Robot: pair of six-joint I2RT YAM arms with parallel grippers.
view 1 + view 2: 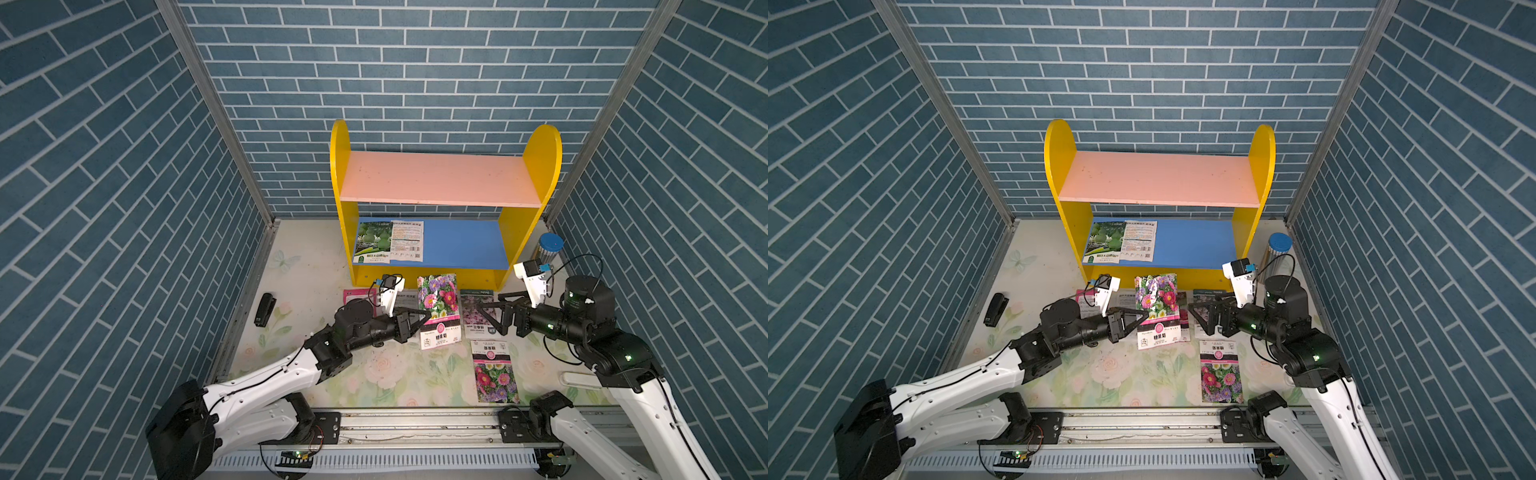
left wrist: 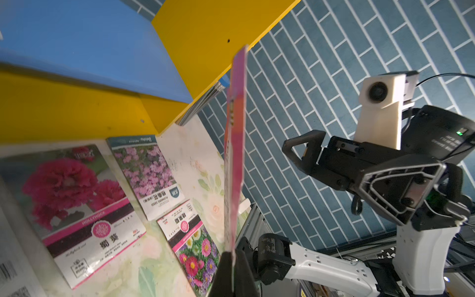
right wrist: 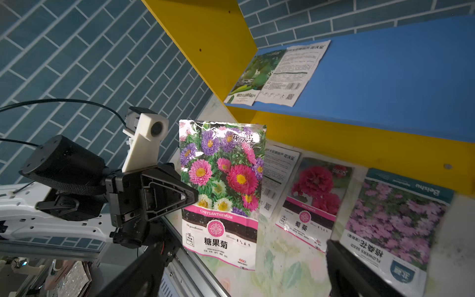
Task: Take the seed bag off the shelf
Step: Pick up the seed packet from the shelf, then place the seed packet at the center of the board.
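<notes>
The upright chrysanthemum bag, now hanging in front of the shelf, will be let go by my left gripper on the table (image 1: 454, 374) (image 2: 148, 282) beside the flat chrysanthemum bag, below the hollyhock one.
The shelf (image 1: 345, 174) (image 1: 1059, 166) stands at the back, its pink upper board bare. Two seed bags lie flat on its blue lower board (image 1: 465, 243): a green one (image 1: 372, 243) (image 3: 253, 74) and a white printed one (image 1: 409, 241). In front of the shelf a chrysanthemum seed bag (image 1: 439, 309) (image 1: 1157, 309) (image 3: 221, 192) hangs upright above the table. My left gripper (image 1: 426, 318) (image 1: 1144, 318) (image 2: 232, 257) is shut on the bag's left edge. My right gripper (image 1: 488, 303) (image 1: 1202, 305) stands open just right of the bag, holding nothing.
Several seed bags lie flat on the floral table: a hollyhock one (image 2: 77, 195), a pink-flower one (image 1: 478, 309), a chrysanthemum one (image 1: 494, 370). A black stapler (image 1: 264, 309) lies at left. A blue-lidded cylinder (image 1: 550, 245) stands right of the shelf.
</notes>
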